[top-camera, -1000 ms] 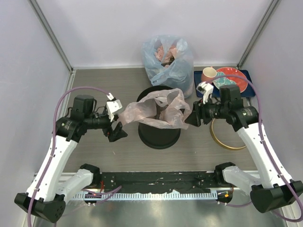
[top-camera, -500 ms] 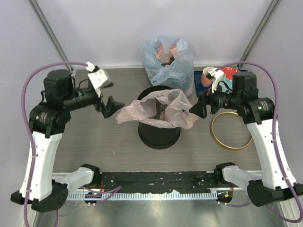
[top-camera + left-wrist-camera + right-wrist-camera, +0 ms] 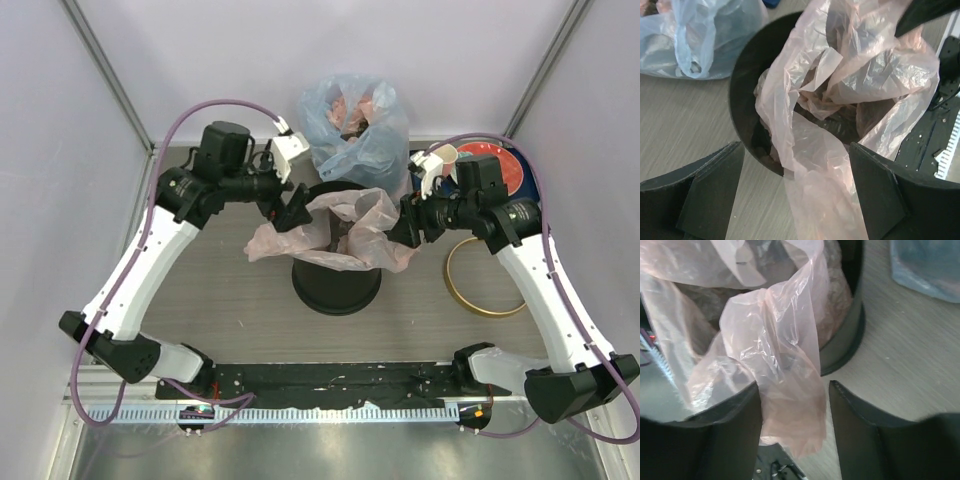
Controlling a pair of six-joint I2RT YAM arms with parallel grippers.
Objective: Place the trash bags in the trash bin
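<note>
My left gripper is facing the pale-pink bag's edge inside the bin's back rim, so it should pinch that edge of the bag nearer the back (image 3: 779, 75) and pull it over the bin's rim.
The pale-pink trash bag (image 3: 340, 232) lies crumpled in and over the mouth of the black trash bin (image 3: 335, 288), with flaps hanging over the left and right sides. My left gripper (image 3: 293, 212) is open at the bin's upper-left rim. In the left wrist view its jaws (image 3: 795, 192) straddle a hanging flap of the bag (image 3: 820, 165) beside the bin's wall (image 3: 745, 85). My right gripper (image 3: 405, 232) is open at the bin's right side. In the right wrist view its jaws (image 3: 795, 427) stand either side of a bag flap (image 3: 790, 390) without pinching it; the bin (image 3: 847, 335) is behind.
The gold hoop (image 3: 487, 282) lies flat on the table right of the bin. A bluish bag with reddish contents (image 3: 355, 125) stands just behind the bin. A dark blue tray (image 3: 520, 158) with a red plate and a cup sits at the back right.
My left arm has swung up and right from the table's left side to the bin's upper-left rim. My right gripper moved slightly back toward the bag's right flap.
</note>
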